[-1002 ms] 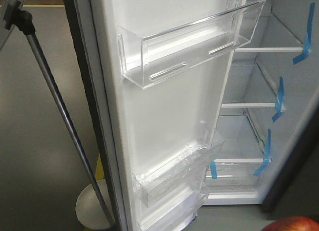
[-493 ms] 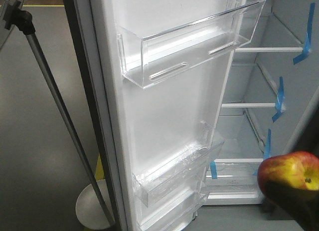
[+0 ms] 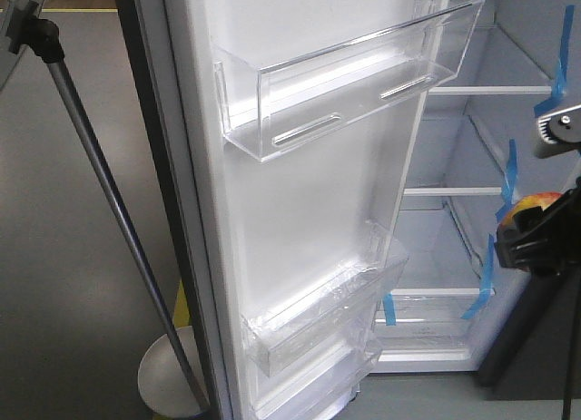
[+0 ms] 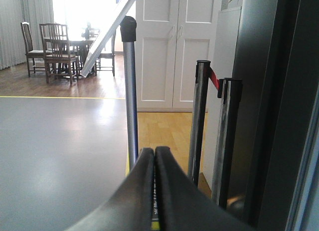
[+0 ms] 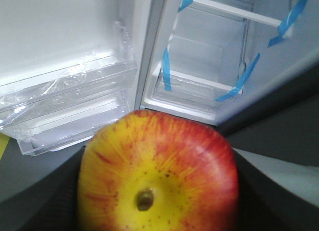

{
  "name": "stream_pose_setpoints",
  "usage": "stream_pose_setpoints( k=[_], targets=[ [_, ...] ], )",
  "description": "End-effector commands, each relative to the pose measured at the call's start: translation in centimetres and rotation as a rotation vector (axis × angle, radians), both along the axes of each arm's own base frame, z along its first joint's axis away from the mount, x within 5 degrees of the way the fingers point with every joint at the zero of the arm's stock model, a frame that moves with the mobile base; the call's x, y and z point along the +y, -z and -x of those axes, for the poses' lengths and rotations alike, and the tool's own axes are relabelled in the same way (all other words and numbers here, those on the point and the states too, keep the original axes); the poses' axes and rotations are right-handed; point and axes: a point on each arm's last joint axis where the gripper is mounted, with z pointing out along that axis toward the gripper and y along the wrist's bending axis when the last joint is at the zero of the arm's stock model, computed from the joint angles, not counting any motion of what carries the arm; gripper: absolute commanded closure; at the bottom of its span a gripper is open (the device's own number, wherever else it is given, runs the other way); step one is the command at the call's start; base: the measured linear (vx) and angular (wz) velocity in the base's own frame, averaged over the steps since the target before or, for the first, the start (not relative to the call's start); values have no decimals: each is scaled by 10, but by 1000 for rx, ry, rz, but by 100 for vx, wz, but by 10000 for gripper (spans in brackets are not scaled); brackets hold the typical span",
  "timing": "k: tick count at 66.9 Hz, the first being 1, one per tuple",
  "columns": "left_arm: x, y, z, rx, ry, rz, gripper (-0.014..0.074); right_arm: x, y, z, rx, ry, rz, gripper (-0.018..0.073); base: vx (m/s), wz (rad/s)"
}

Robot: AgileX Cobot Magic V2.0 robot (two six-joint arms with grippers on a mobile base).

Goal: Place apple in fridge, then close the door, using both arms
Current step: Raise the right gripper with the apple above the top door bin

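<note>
Next, my right gripper puts the apple down in the top clear bin of the open fridge door [image 3: 380, 53].
The red and yellow apple [image 5: 157, 173] fills the right wrist view, with my right gripper [image 5: 158, 201] shut on it, dark fingers on both sides. From the front, the apple [image 3: 537, 202] and the right gripper [image 3: 534, 243] hang at the right edge, in front of the open fridge [image 3: 454, 248] at its lower shelves. The door [image 3: 300, 202] stands wide open, white inside with clear bins. My left gripper [image 4: 154, 158] is shut with nothing in it, low beside the dark outside of the fridge [image 4: 269, 111].
A slanted silver pole [image 3: 109, 202] on a round base [image 3: 168, 379] stands left of the door. Blue tape strips [image 3: 508, 180] mark the shelf edges. Two stanchions [image 4: 202, 116], white cabinet doors [image 4: 174, 46] and a dining table with chairs [image 4: 60, 49] lie beyond the left gripper.
The right gripper has lifted the apple from the lower right corner of the front view up and towards the fridge opening. Door and pole are unmoved.
</note>
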Motion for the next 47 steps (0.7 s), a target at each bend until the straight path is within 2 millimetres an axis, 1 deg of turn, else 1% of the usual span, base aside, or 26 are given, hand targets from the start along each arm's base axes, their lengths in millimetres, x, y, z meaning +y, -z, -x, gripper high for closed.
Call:
stream_pose_setpoints(
  k=[1, 9, 12, 19, 28, 35, 47],
  targets=[
    [0, -13, 3, -109, 7, 12, 603, -5, -29, -14, -87, -26, -76, 384, 0, 0],
    [0, -13, 3, -109, 7, 12, 603, 5, -56, -19, -118, -149, -192, 384, 0, 0],
    [0, -13, 3, -109, 7, 12, 603, 10, -71, -19, -166, -197, -222, 384, 0, 0],
    [0, -13, 3, -109, 7, 12, 603, 19, -98, -18, -255, -292, -273, 384, 0, 0],
    [0, -13, 3, -109, 7, 12, 603, 25, -128, -18, -362, -365, -321, 380, 0, 0],
    [0, -13, 3, -109, 7, 12, 603, 29, -146, -23, -424, -406, -348, 375, 0, 0],
    [0, -13, 3, -109, 7, 12, 603, 38, -168, -40, -507, -475, -419, 368, 0, 0]
  ],
)
